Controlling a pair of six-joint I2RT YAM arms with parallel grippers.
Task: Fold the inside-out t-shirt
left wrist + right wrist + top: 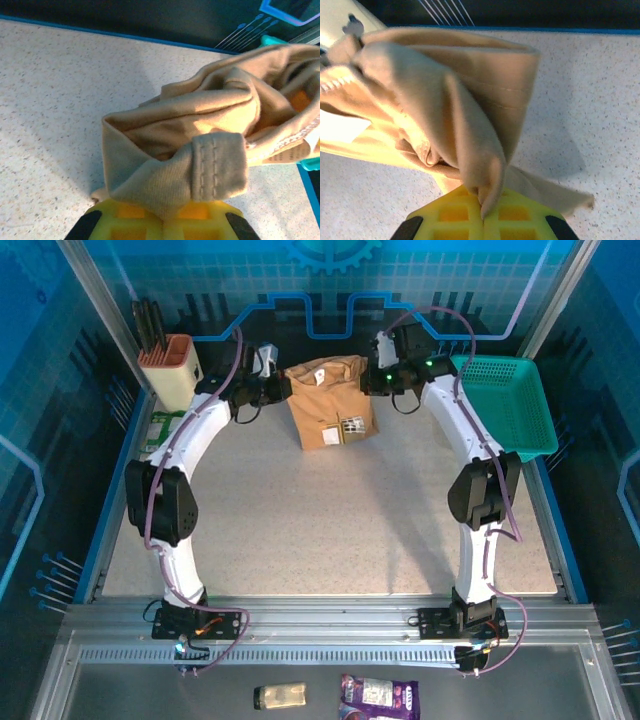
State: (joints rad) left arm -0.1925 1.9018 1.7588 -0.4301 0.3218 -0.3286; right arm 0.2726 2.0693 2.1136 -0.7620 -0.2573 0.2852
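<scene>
I will release the tan t-shirt, now bunched between my two grippers, with my left gripper on the bare middle of the table (pixel 321 494), between my two arms.
The tan t-shirt (pixel 328 400) hangs bunched between my two grippers at the far middle of the table, its lower part drooping to the tabletop, a white tag on its front. My left gripper (pixel 277 389) is shut on the shirt's left end; in the left wrist view a stitched hem fold (pixel 217 167) bulges out above the closed yellow jaws (pixel 164 220). My right gripper (pixel 372 380) is shut on the shirt's right end; in the right wrist view a pinched fold of fabric (pixel 480 170) rises from the closed jaws (pixel 482 212).
A green basket (pixel 505 405) stands at the far right. A beige holder with dark tools (pixel 170 365) sits at the far left, a green packet (pixel 160 428) beside it. A jar (pixel 280 697) and a purple packet (pixel 378 697) lie off the table's near edge.
</scene>
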